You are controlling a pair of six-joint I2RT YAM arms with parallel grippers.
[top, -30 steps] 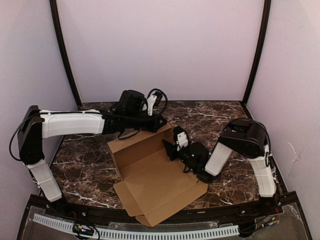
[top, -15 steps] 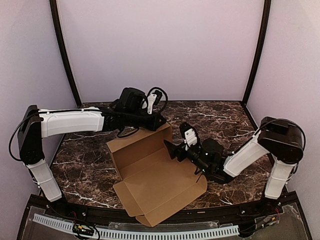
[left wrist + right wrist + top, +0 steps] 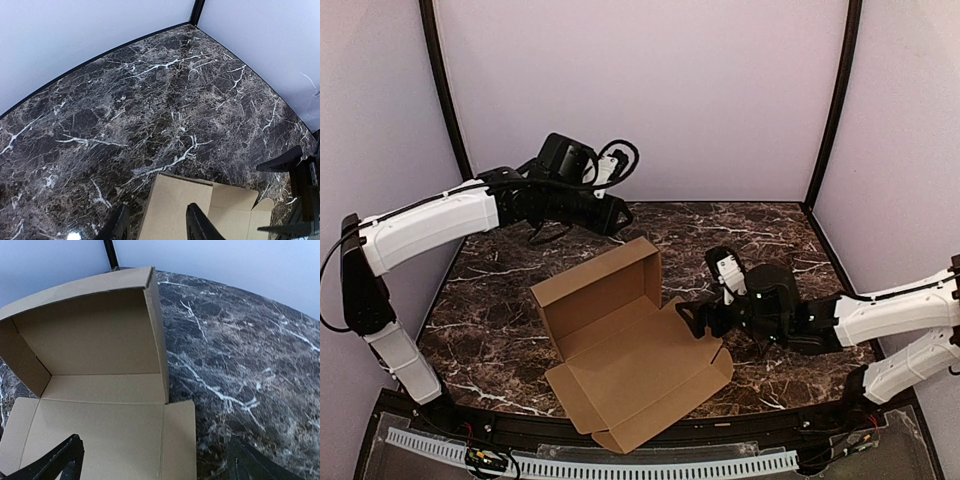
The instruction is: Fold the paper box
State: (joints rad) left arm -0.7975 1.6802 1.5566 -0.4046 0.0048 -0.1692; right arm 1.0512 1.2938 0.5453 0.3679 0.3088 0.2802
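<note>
The paper box's flat lid panel has the narrow near flap [image 3: 714, 370], and I will close my right gripper on that flap at its end closest to my right gripper.
The paper box [image 3: 620, 345] lies in the middle of the table, a brown cardboard sheet partly folded. Its far wall and right side wall stand up, and the near lid panel and flaps lie flat. My left gripper [image 3: 618, 217] hangs open above the table behind the box, touching nothing. In the left wrist view its fingers [image 3: 197, 223] frame the top of the box wall [image 3: 175, 205] from above. My right gripper [image 3: 693, 320] is wide open at the box's right edge, low over the flat side flap [image 3: 177, 440], with nothing held. The right wrist view looks into the box's interior [image 3: 100, 365].
The dark marble table [image 3: 750, 240] is bounded by lilac walls and black corner posts [image 3: 830, 100]. A white perforated strip [image 3: 620, 466] runs along the near edge. The right arm's fingers [image 3: 282, 162] show at the right edge of the left wrist view.
The left gripper let go of the box's far wall, opened, and rose back and to the left. The right gripper opened wide and drew back to the right. The box walls stay up.
</note>
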